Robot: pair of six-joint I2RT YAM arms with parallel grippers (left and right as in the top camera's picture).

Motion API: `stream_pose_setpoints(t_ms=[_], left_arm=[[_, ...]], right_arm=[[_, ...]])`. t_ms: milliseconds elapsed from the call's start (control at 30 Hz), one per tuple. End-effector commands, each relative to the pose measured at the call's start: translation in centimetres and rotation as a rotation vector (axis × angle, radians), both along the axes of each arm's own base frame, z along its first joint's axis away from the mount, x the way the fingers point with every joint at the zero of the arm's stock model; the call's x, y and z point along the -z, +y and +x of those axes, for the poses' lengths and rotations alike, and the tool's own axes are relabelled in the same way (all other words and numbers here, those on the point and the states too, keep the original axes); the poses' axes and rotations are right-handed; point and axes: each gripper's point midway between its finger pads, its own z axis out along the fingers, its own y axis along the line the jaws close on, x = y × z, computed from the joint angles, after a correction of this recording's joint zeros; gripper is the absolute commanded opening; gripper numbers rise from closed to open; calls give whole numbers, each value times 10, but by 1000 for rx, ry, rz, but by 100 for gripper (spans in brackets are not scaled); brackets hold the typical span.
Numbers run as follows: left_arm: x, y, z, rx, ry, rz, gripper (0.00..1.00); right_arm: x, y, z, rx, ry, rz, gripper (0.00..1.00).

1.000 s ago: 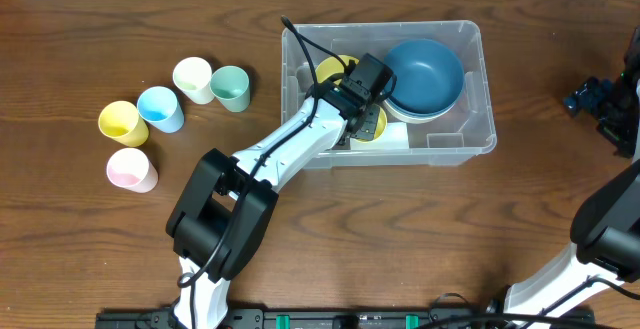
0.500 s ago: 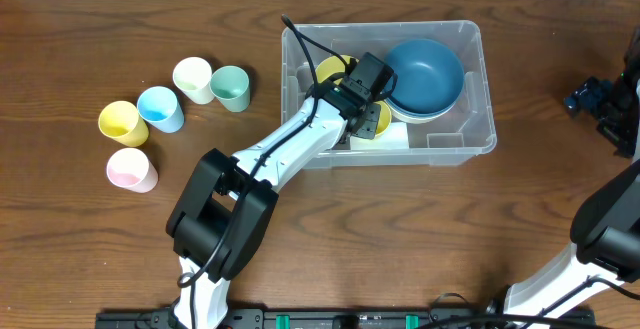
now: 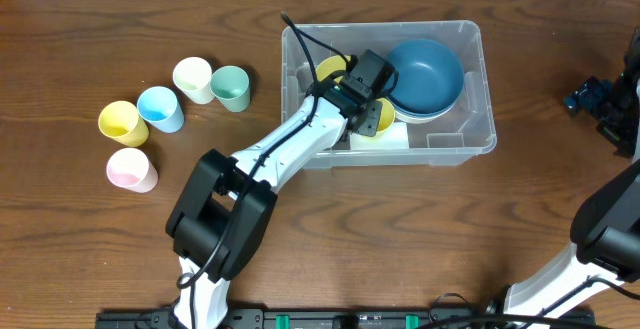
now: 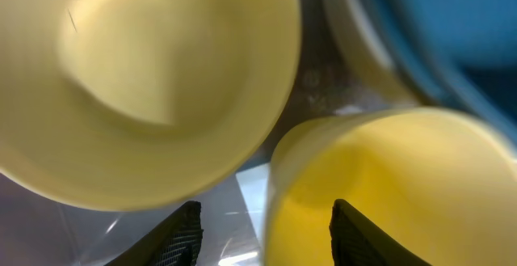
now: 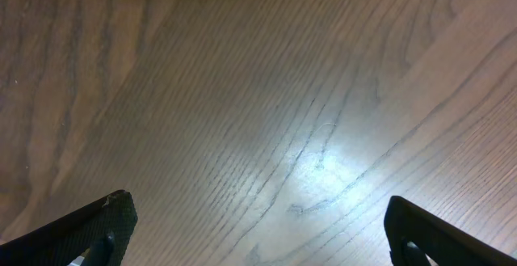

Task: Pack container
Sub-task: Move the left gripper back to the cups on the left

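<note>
The robot's left gripper will next move to the green cup beside the cream cup and close on the green cup's rim (image 3: 215,90).
The clear plastic container (image 3: 385,26) stands at the back middle of the table. It holds a blue bowl (image 3: 425,74) stacked on a pale one, a yellow bowl (image 3: 330,69) and a yellow cup (image 3: 386,122). My left gripper (image 3: 372,119) reaches down into it. In the left wrist view the gripper (image 4: 266,234) is open and straddles the wall of the yellow cup (image 4: 404,169), one finger inside and one outside, neither pressing it. The pale yellow bowl (image 4: 161,80) lies just beyond. My right gripper (image 5: 266,234) stands open above bare wood.
Several cups stand on the table left of the container: cream (image 3: 192,78), green (image 3: 231,88), light blue (image 3: 160,108), yellow (image 3: 122,122) and pink (image 3: 131,169). The right gripper (image 3: 600,101) is at the far right edge.
My left gripper's fingers have spread apart off the yellow cup's wall, letting it go inside the container. The right arm has not moved.
</note>
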Motion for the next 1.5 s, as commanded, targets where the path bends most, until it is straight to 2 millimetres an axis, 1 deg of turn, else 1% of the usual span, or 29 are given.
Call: stream_pose_setpoints(t_ms=[0, 67, 167, 267, 333, 400, 467, 533, 600, 667, 733, 867, 1033, 1167, 1267, 1467], left_arm=[[-51, -2, 14, -7, -100, -56, 52], [-68, 2, 17, -15, -131, -67, 52], [-98, 14, 18, -33, -189, -68, 52], [-130, 35, 17, -69, -247, -55, 52], [-154, 57, 14, -113, -284, -42, 53], [-173, 83, 13, -166, -315, -29, 52], [-187, 110, 14, -224, -337, -12, 53], [-193, 138, 17, -284, -341, 2, 53], [-192, 164, 22, -341, -329, 18, 53], [-183, 187, 28, -394, -302, 39, 53], [-172, 199, 33, -417, -270, 45, 53], [-139, 215, 42, -477, -187, 63, 53], [-92, 244, 39, -715, -38, 47, 53], [-68, 260, 36, -849, 31, 40, 53], [-56, 271, 32, -959, 71, 21, 53], [-43, 264, 40, -990, 133, -95, 53]], right_arm=[[-1, -2, -2, 23, 1, -13, 99], [-1, -2, -2, 23, 1, -13, 99], [-1, -2, -2, 23, 1, -13, 99], [-1, -2, -2, 23, 1, -13, 99], [-1, -2, -2, 23, 1, -13, 99], [-1, -2, -2, 23, 1, -13, 99], [-1, -2, -2, 23, 1, -13, 99], [-1, -2, -2, 23, 1, -13, 99], [-1, -2, -2, 23, 1, -13, 99], [-1, -2, -2, 23, 1, -13, 99], [-1, -2, -2, 23, 1, -13, 99], [-1, -2, -2, 23, 1, -13, 99], [-1, -2, -2, 23, 1, -13, 99], [-1, -2, -2, 23, 1, -13, 99], [-1, -2, -2, 23, 1, -13, 99], [-1, -2, -2, 23, 1, -13, 99]])
